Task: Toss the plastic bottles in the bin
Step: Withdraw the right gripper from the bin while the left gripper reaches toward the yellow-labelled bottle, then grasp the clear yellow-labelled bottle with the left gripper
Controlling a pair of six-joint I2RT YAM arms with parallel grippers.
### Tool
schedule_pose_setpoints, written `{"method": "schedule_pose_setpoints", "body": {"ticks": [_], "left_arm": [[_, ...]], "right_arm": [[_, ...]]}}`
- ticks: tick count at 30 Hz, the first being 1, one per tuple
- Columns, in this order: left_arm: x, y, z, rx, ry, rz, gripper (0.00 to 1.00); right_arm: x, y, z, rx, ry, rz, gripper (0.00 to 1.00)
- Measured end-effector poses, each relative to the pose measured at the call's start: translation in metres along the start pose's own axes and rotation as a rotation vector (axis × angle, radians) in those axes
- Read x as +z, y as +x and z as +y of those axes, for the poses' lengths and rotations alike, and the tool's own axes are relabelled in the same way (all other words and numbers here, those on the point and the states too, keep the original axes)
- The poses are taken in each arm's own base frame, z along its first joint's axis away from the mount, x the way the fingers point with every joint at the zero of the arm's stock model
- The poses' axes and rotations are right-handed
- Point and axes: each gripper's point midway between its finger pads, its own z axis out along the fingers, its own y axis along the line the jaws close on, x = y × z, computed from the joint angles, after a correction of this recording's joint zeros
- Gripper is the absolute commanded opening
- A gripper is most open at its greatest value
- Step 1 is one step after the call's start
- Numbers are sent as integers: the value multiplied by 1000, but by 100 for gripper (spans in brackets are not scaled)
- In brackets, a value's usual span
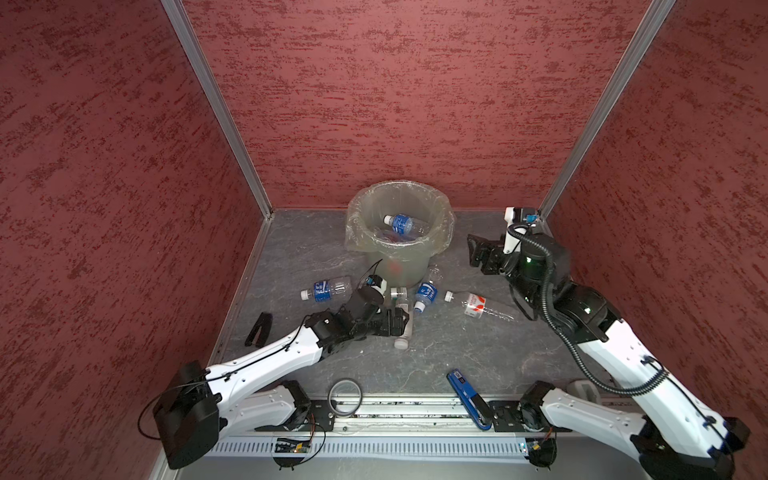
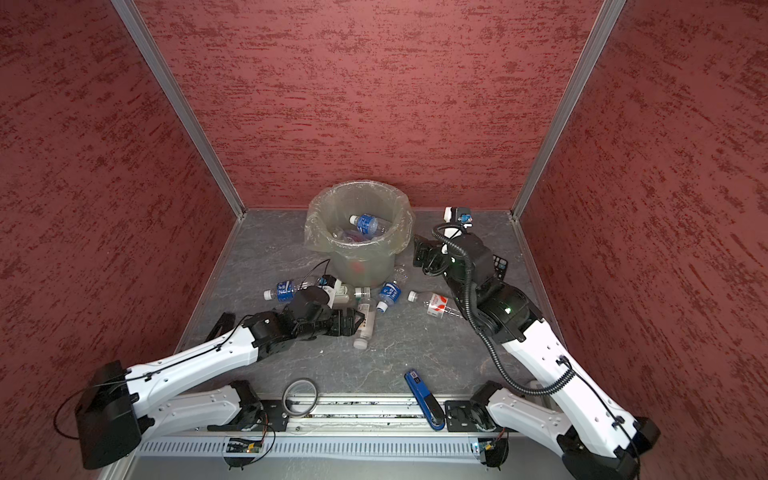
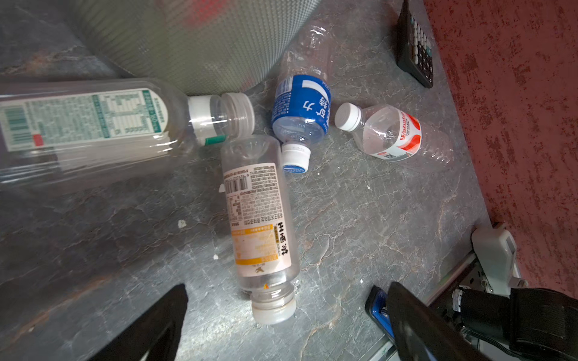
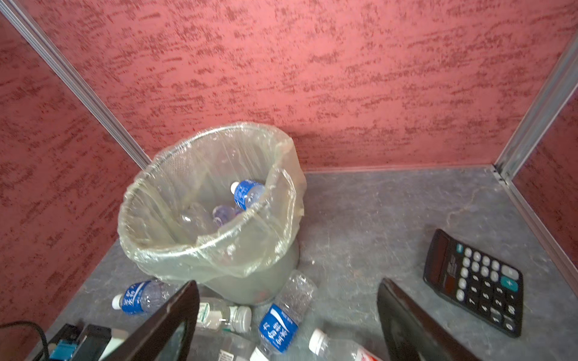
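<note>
My left gripper is going to close on the middle of the label [image 1: 407, 321] [image 3: 257, 216] of the orange-labelled bottle, farther from the cap, beside the green-labelled bottle.
The bin [image 1: 399, 266] stands at the back wall and holds a blue-labelled bottle [image 1: 401, 223] on top of others. Several plastic bottles lie on the floor before it: an orange-labelled one [image 3: 259, 218], a green-labelled one [image 3: 84, 125], a blue-labelled one [image 3: 300, 106], a red-labelled one [image 3: 391, 134], and another blue one [image 1: 326, 289] further left. My left gripper [image 3: 287, 290] is open, low over the orange-labelled bottle, a finger on either side of its capped end. My right gripper [image 4: 287, 283] hangs open and empty, raised to the right of the bin [image 4: 250, 281].
A black calculator [image 4: 475, 281] lies by the right wall. A blue-and-black tool [image 1: 467, 397] and a tape ring [image 1: 345, 395] sit near the front rail. A black object [image 1: 258, 329] lies by the left wall. Red walls close three sides.
</note>
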Motion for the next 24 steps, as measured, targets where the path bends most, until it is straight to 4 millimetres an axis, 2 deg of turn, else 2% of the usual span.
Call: {"method": "schedule_pose_setpoints", "body": {"ticks": [10,17,24], "left_arm": [[29,-11,-7,94,-96,15,99],[50,-9,-3,103,-165,56,99],[64,3,8,65,-238,106,99]], "right_arm": [[0,66,-24,19,36,114,90],[-4,87,-35,38,54,152,91],[-13,93,-41,68,57,151,91]]}}
